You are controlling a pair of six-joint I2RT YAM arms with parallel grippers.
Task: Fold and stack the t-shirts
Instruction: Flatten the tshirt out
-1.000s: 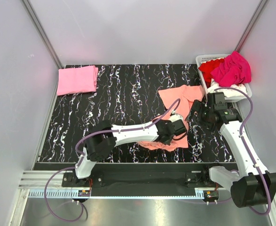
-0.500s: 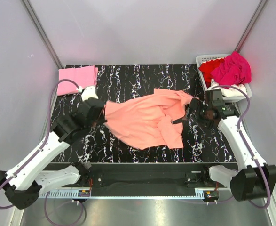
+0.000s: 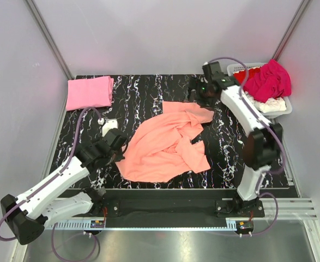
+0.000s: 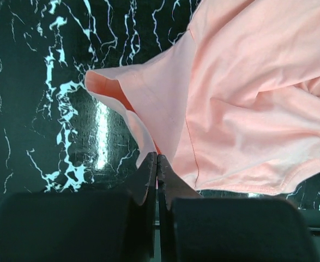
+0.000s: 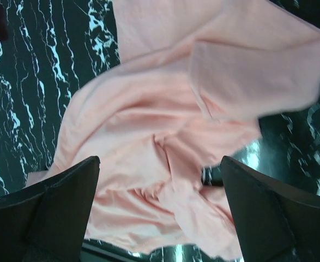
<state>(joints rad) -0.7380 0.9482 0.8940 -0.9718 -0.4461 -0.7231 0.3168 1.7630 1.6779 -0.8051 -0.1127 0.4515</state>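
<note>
My right gripper closes next on the far corner [image 3: 164, 103] of the salmon-orange t-shirt, toward the folded light pink t-shirt, for stretching.
A salmon-orange t-shirt [image 3: 165, 143] lies crumpled in the middle of the black marbled table. My left gripper [image 3: 118, 148] is shut on its left edge; in the left wrist view the closed fingers [image 4: 149, 174] pinch the hem of the shirt [image 4: 247, 98]. My right gripper [image 3: 197, 96] is open and empty above the shirt's far edge. In the right wrist view it [image 5: 160, 159] hangs wide open over the shirt [image 5: 165, 109]. A folded light pink t-shirt [image 3: 89, 91] lies at the back left. Magenta [image 3: 269, 79], red [image 3: 243, 78] and white [image 3: 271, 105] shirts fill the basket.
The white slatted basket [image 3: 235, 67] stands at the back right corner, just right of my right arm. Grey walls close in the table on three sides. Bare table [image 3: 143, 90] lies between the pink shirt and the salmon-orange one.
My right gripper has swung to the back of the table. My left gripper has pulled the shirt's left edge to the left. The shirt has spread out.
</note>
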